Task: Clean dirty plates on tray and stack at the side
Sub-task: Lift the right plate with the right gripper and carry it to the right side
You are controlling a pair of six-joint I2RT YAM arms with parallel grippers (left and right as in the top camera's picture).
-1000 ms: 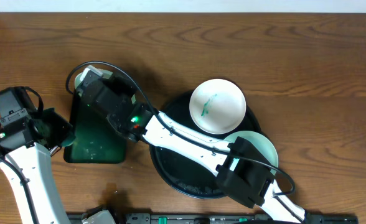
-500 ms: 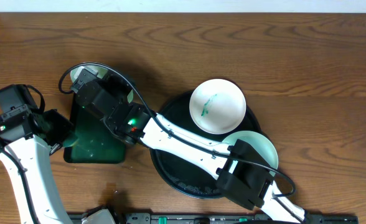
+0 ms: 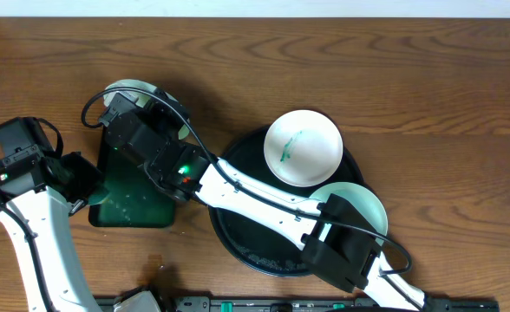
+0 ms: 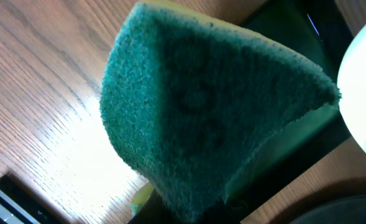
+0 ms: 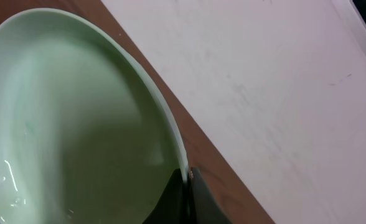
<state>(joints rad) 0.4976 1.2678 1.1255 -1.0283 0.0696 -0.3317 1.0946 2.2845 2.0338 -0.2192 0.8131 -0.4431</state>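
My left gripper will let go of the green sponge in the dark-green tray (image 3: 153, 177), toward the side of that tray that faces the black tray.
My right gripper (image 5: 188, 183) is shut on the rim of a pale, wet plate (image 5: 77, 118). In the overhead view it holds this plate (image 3: 136, 87) just beyond the far end of the dark-green rectangular tray (image 3: 134, 204), and the right gripper (image 3: 127, 107) hides most of it. My left gripper (image 3: 81, 185) is shut on a green sponge (image 4: 201, 106), which fills the left wrist view. A white plate with a teal smear (image 3: 303, 147) sits on the far rim of the round black tray (image 3: 246, 243). Another pale plate (image 3: 365, 204) lies at its right edge.
The right arm stretches diagonally across the black tray and the green tray's far right corner. The held plate's white edge (image 4: 365, 93) shows at the right of the left wrist view. Bare wooden table lies to the far side and right.
The right gripper has carried the plate a little up, with hardly any move sideways. The left arm has shifted only slightly.
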